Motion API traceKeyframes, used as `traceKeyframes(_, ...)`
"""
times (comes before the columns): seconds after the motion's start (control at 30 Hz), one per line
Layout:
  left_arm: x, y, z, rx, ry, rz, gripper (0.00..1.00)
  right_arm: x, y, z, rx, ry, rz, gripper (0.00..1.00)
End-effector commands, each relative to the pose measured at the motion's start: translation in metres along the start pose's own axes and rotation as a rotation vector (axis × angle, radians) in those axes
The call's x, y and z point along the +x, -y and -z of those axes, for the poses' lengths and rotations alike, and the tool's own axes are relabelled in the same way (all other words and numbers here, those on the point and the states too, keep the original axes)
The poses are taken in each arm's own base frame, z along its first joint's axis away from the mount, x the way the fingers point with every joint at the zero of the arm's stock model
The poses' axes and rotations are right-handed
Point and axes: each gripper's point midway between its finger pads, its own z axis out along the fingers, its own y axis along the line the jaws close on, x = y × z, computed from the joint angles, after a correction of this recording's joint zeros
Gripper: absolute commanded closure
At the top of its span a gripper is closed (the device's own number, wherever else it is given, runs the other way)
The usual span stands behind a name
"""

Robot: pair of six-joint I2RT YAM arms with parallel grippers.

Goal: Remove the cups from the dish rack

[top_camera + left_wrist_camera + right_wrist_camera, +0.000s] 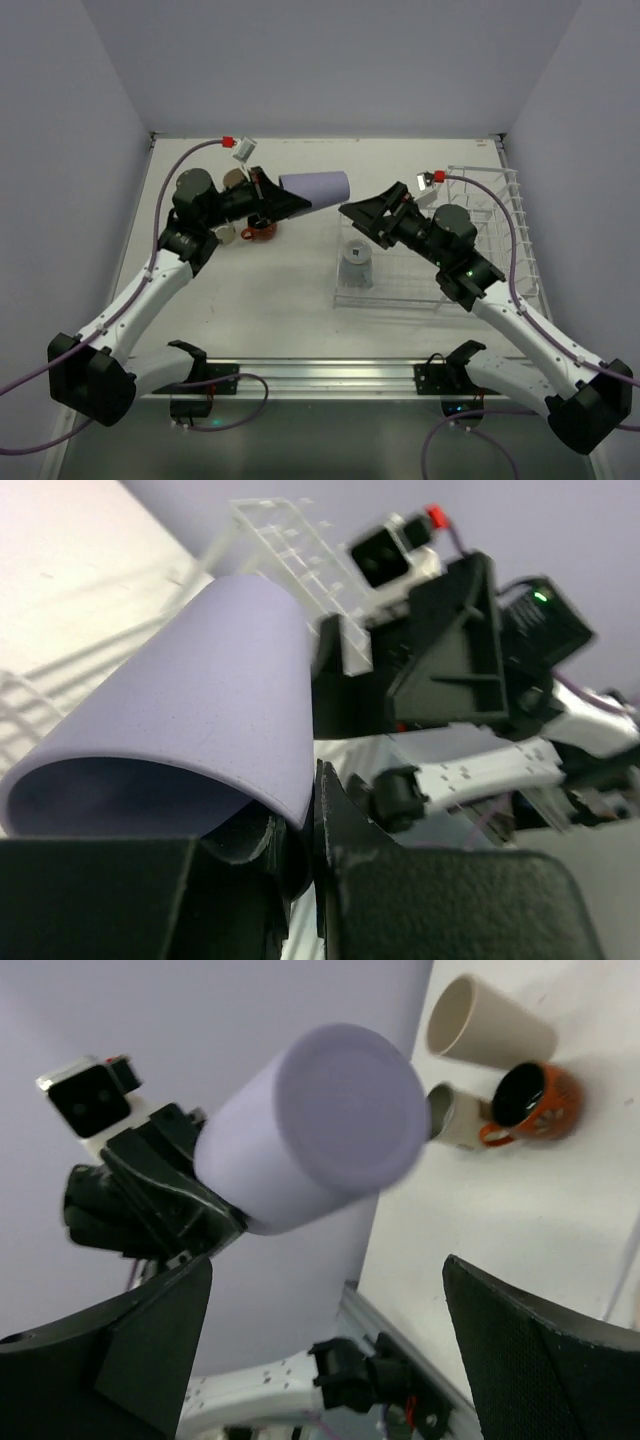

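Observation:
My left gripper is to place the lavender tumbler in the opening of the beige tumbler (240,188), behind the orange-red mug. It will let go of the lavender tumbler there.
My left gripper (292,203) (305,830) is shut on the rim of the lavender tumbler (316,186) (200,710), one finger inside it and one outside. The tumbler hangs sideways above the table, bottom pointing right. My right gripper (358,220) (330,1340) stands open just right of it, the tumbler's bottom (320,1125) ahead of the jaws and not between them. A light blue-grey cup (356,262) sits in the low tray of the white dish rack (500,230). The orange-red mug (262,230) (530,1103), the beige tumbler (235,178) (490,1025) and a small pale cup (455,1118) are on the table at the left.
The rack's tall basket section (515,215) stands against the right wall, beside my right arm. A metal rail (320,375) runs along the near table edge. White walls close in the left, back and right sides.

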Motion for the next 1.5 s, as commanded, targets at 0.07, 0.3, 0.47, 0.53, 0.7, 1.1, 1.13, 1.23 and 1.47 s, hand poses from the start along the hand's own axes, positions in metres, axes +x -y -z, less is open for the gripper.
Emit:
traceKeyframes(0.07, -0.065, -0.051, 0.027, -0.473, 0.084, -0.217, 1.00, -0.038, 0.027, 0.040, 0.299, 0.204, 0.104, 0.01)
traceKeyframes(0.3, -0.117, -0.135, 0.070, -1.040, -0.044, -0.371, 1.00, -0.048, 0.039, 0.073, 0.473, 0.222, 0.211, 0.01)
traceKeyframes(0.47, -0.135, -0.180, 0.094, -1.278, -0.166, -0.400, 1.00, -0.044, 0.045, 0.081, 0.508, 0.189, 0.258, 0.01)
traceKeyframes(0.53, -0.140, -0.199, 0.097, -1.328, -0.220, -0.377, 1.00, -0.044, 0.048, 0.085, 0.518, 0.196, 0.265, 0.01)
traceKeyframes(0.7, -0.152, -0.228, 0.101, -1.385, -0.229, -0.345, 1.00, -0.043, 0.057, 0.090, 0.543, 0.195, 0.294, 0.01)
traceKeyframes(1.1, -0.132, -0.248, 0.107, -1.411, -0.268, -0.323, 1.00, -0.039, 0.069, 0.087, 0.562, 0.173, 0.310, 0.01)
traceKeyframes(1.13, -0.131, -0.248, 0.108, -1.411, -0.268, -0.323, 1.00, -0.039, 0.070, 0.086, 0.565, 0.169, 0.310, 0.01)
traceKeyframes(1.23, -0.126, -0.246, 0.108, -1.395, -0.274, -0.321, 1.00, -0.037, 0.072, 0.082, 0.563, 0.160, 0.308, 0.01)
traceKeyframes(1.47, -0.124, -0.232, 0.110, -1.367, -0.230, -0.329, 1.00, -0.034, 0.076, 0.079, 0.561, 0.146, 0.299, 0.01)
